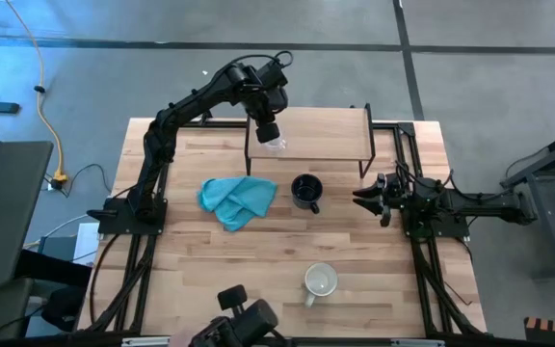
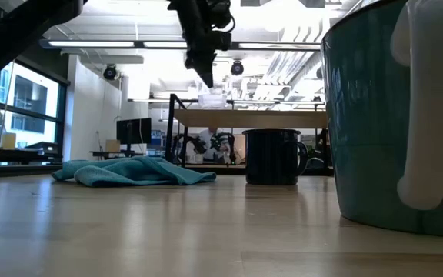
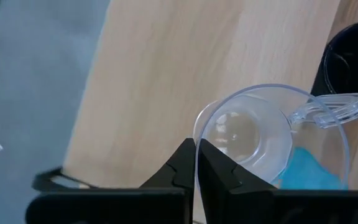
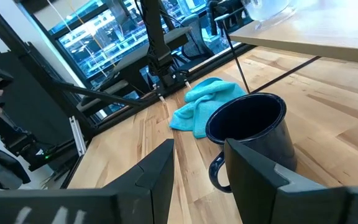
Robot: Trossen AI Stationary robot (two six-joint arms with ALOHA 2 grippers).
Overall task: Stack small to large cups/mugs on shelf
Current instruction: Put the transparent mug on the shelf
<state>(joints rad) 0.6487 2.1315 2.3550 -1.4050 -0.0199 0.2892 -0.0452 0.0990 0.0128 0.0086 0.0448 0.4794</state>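
Note:
The glass cup sits at the shelf's near edge with its handle overhanging, so my left gripper should open, regrip the cup's rim [image 3: 205, 123] and shift it farther in.
My left gripper [image 1: 270, 132] is over the left near corner of the light-wood shelf [image 1: 321, 135], shut on the small clear glass cup [image 3: 253, 134]. In the low view the cup [image 2: 212, 98] is right at the shelf top [image 2: 268, 118]; I cannot tell whether it rests there. The black mug [image 1: 306, 191] stands upright on the table in front of the shelf. My right gripper [image 1: 364, 198] is open and empty, level with the table to the right of the black mug [image 4: 247, 134]. The teal mug [image 1: 319, 280] stands near the table's near edge. My left gripper pinches the glass cup's rim [image 3: 197, 142] on the side away from its handle [image 3: 331, 109], one finger inside the cup and one outside. The fingers come from above, pointing down. The cup hangs mouth up below the fingers, over the shelf board.
A crumpled teal cloth [image 1: 237, 200] lies on the table left of the black mug, in front of the shelf. The shelf's thin black legs [image 1: 363, 154] stand near the right gripper. The teal mug [image 2: 391, 115] fills the right of the low view.

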